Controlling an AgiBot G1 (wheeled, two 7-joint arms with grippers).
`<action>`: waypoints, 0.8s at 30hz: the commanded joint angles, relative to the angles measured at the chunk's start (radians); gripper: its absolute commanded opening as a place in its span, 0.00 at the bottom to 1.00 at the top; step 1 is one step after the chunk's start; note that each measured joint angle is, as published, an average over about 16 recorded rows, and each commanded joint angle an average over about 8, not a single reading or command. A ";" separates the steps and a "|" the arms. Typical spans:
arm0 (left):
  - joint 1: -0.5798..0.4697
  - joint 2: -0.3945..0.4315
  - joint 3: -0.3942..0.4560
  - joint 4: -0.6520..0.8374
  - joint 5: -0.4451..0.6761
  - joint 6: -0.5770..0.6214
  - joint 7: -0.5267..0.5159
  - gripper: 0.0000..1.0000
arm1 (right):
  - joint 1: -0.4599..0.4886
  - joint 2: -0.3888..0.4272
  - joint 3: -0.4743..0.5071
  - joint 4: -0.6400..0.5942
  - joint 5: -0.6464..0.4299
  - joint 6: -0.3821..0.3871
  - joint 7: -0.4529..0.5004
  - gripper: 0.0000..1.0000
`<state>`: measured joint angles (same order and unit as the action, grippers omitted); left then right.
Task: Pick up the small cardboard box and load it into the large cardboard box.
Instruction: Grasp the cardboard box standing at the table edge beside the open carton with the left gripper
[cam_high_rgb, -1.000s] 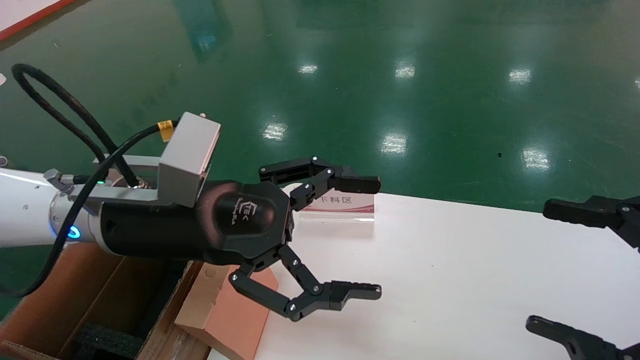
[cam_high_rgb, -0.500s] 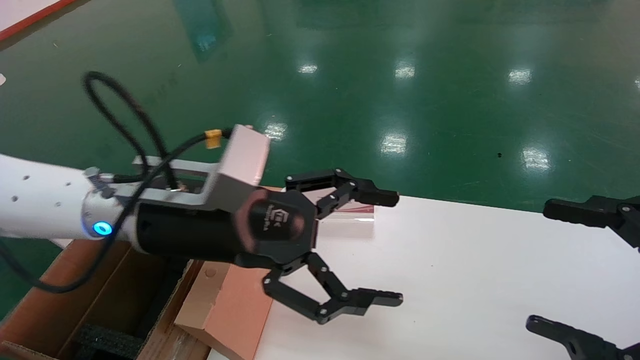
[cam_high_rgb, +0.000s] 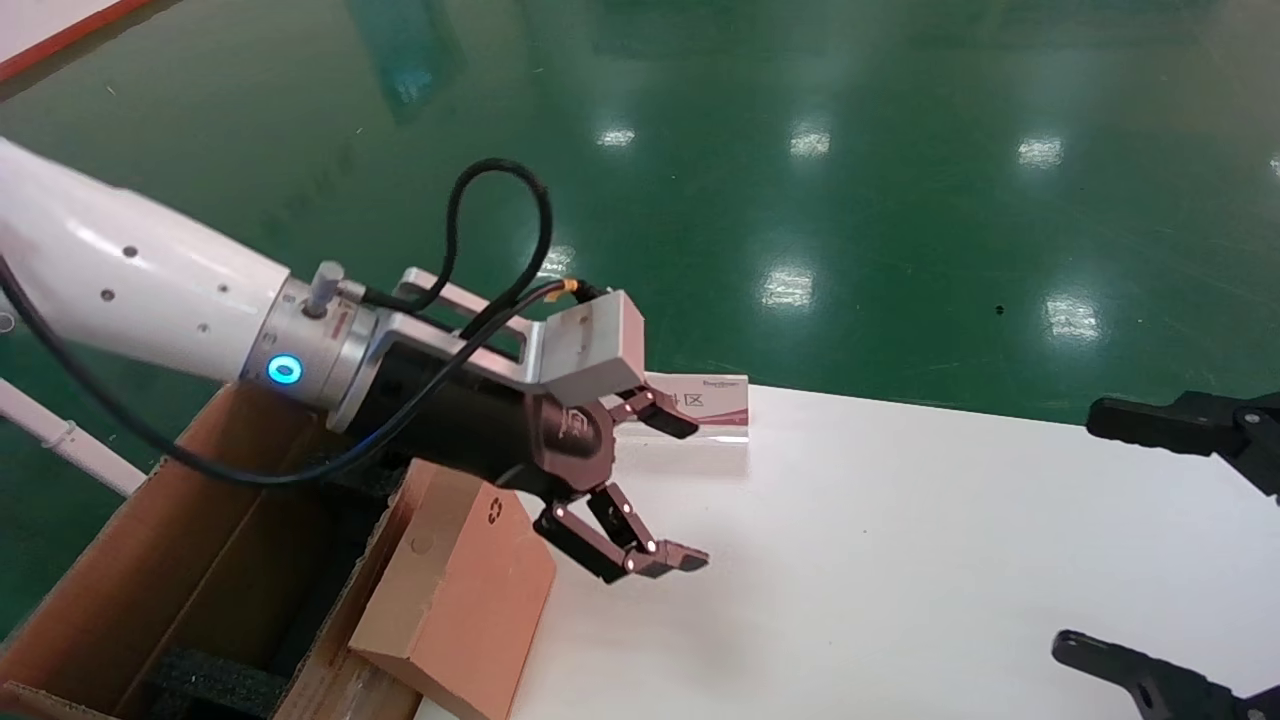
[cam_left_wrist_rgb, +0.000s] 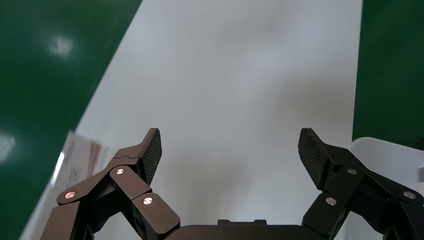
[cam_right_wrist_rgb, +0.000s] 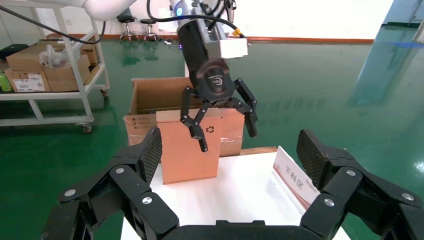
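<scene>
The robot's left gripper will close across the narrow upper side (cam_high_rgb: 433, 566) of the small cardboard box, next to the box's round cutout, with one finger on each broad side.
The small cardboard box (cam_high_rgb: 455, 590) is flat and brown with a recycling mark. It leans on the white table's left end against the large cardboard box (cam_high_rgb: 190, 570), whose flaps are open and which has black foam inside. My left gripper (cam_high_rgb: 690, 492) hangs open just right of the small box and above the table, holding nothing. The left wrist view shows its open gripper (cam_left_wrist_rgb: 230, 150) over bare tabletop. My right gripper (cam_high_rgb: 1085, 530) stays open at the far right. In the right wrist view, the right gripper (cam_right_wrist_rgb: 230, 150) faces the small box (cam_right_wrist_rgb: 187, 150), the large box (cam_right_wrist_rgb: 150, 97) and the left gripper (cam_right_wrist_rgb: 227, 139).
An acrylic sign (cam_high_rgb: 715, 405) with a red stripe stands at the white table's (cam_high_rgb: 900, 560) far edge, just behind the left gripper. Green floor surrounds the table. A shelf cart (cam_right_wrist_rgb: 45, 65) with cartons stands far behind the large box.
The left arm has swung right and tipped downward, bringing its open gripper lower, beside the small box. The box's recycling mark now shows. The right gripper has not moved.
</scene>
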<state>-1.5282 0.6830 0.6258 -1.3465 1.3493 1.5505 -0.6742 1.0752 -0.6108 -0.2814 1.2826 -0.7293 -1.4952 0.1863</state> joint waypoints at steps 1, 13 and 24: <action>-0.041 0.005 0.031 0.003 0.044 0.016 -0.058 1.00 | 0.000 0.000 0.000 0.000 0.000 0.000 0.000 1.00; -0.248 -0.009 0.303 0.004 0.228 0.033 -0.463 1.00 | 0.000 0.000 -0.001 0.000 0.001 0.000 -0.001 1.00; -0.464 0.025 0.594 -0.002 0.290 0.037 -0.687 1.00 | 0.000 0.001 -0.002 0.000 0.001 0.001 -0.001 1.00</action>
<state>-1.9900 0.7037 1.2197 -1.3483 1.6269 1.5869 -1.3534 1.0756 -0.6100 -0.2832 1.2826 -0.7281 -1.4944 0.1854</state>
